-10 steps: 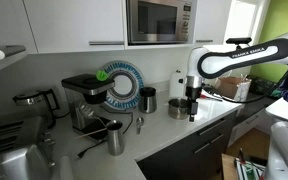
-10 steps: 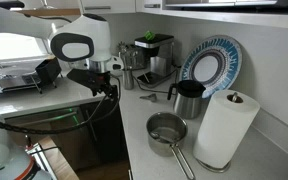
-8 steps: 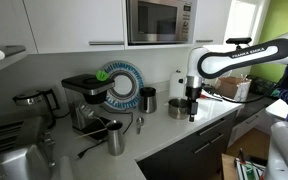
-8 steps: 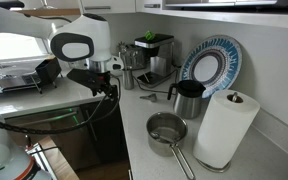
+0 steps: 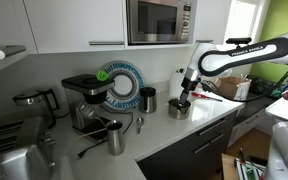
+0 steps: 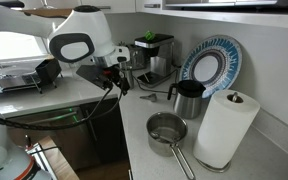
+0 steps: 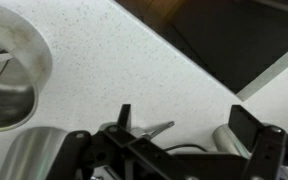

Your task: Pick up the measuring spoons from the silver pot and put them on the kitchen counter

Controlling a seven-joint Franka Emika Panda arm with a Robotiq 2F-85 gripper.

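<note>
The handles of the measuring spoons are inside the silver pot, so my gripper should next go down into the silver pot (image 5: 180, 103) and close on them.
In the wrist view my gripper (image 7: 184, 118) is open, its two dark fingers wide apart over the pale speckled kitchen counter (image 7: 134, 55). A slim grey spoon-like piece near a dark cord, a separate metal scoop (image 7: 149, 130), lies on the counter between the fingers, while the measuring spoons are inside the silver pot. The silver pot (image 7: 4, 80) is at the left edge, apart from the fingers. In both exterior views the gripper (image 5: 184, 96) (image 6: 117, 80) hangs high above the counter beside the silver pot (image 5: 177, 109) (image 6: 167, 131). The metal scoop is plain to make out there, lying on the counter near the dark steel tumbler.
A paper towel roll (image 6: 227, 127), a dark steel tumbler (image 6: 189, 99) and a blue-rimmed plate (image 6: 210, 66) stand behind the pot. A coffee machine (image 5: 85, 98) and a milk jug (image 5: 115, 139) sit further along. The counter edge (image 7: 269, 70) drops to dark cabinets.
The gripper has risen from the counter and shifted slightly towards the pot. The dark fingers that hung below it earlier still hang there.
</note>
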